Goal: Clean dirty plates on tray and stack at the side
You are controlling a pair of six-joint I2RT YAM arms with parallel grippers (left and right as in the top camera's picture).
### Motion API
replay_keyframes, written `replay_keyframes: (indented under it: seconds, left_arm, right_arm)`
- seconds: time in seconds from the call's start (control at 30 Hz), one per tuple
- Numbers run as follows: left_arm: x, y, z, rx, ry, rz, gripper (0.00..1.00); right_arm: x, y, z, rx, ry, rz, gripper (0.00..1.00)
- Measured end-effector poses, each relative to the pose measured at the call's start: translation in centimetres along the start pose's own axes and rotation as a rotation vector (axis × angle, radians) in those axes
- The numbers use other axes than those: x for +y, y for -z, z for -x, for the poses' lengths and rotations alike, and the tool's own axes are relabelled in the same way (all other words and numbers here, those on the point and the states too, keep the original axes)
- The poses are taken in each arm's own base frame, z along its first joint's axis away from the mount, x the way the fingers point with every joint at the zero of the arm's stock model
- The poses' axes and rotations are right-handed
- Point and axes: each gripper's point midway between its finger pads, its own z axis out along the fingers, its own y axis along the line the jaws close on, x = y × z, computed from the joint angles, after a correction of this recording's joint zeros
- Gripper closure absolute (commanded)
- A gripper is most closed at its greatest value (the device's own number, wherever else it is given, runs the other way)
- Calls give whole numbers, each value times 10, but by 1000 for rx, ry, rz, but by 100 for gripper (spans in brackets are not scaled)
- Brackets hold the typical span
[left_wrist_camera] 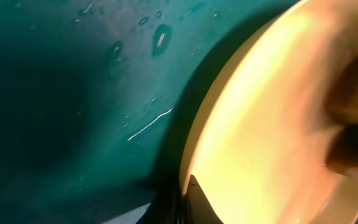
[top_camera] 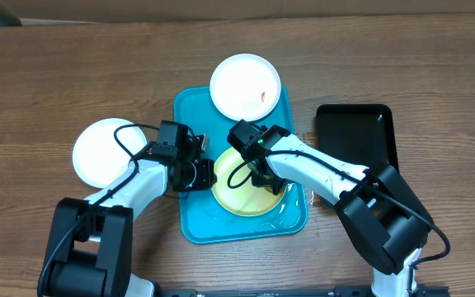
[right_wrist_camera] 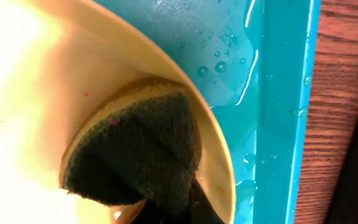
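My right gripper is going to put the dark scrub sponge down in the near half of the glossy black tray [top_camera: 359, 179].
The pale yellow-green plate [top_camera: 242, 194] lies in the turquoise tray [top_camera: 195, 223]. My left gripper [top_camera: 205, 172] is shut on the plate's left rim; the left wrist view shows the plate [left_wrist_camera: 272, 112] and the fingers [left_wrist_camera: 188, 199] clamped on its edge. My right gripper [top_camera: 258, 169] is shut on a dark scrub sponge [right_wrist_camera: 135, 149] pressed onto the plate [right_wrist_camera: 36, 93]. A white plate [top_camera: 242, 78] with a small red smear [top_camera: 263, 96] rests on the tray's far rim. Another white plate [top_camera: 101, 150] lies on the table to the left of the tray.
A glossy black tray [top_camera: 355, 136] lies on the wooden table right of the turquoise tray. Water drops and a puddle sit on the tray floor [right_wrist_camera: 241, 74] beside the plate. The tray's raised rim [right_wrist_camera: 306, 112] borders the wood.
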Motion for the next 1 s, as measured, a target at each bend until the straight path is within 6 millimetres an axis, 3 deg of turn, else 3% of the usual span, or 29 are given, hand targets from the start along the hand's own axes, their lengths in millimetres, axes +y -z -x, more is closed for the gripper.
replay_keyframes:
  seconds: [0.23, 0.53, 0.9, 1.0]
  left_arm:
    - [13, 8, -11, 37, 43, 104, 96]
    - [24, 17, -11, 59, 69, 210, 96]
    - [43, 31, -13, 81, 86, 340, 96]
    - [45, 38, -15, 115, 94, 372, 96]
  right_arm:
    - [3, 2, -1, 10, 4, 11, 96]
    - [5, 17, 9, -23, 28, 27, 96]
    - [-43, 51, 42, -111, -95, 34, 96]
    - [-82, 71, 60, -111, -234, 122, 96]
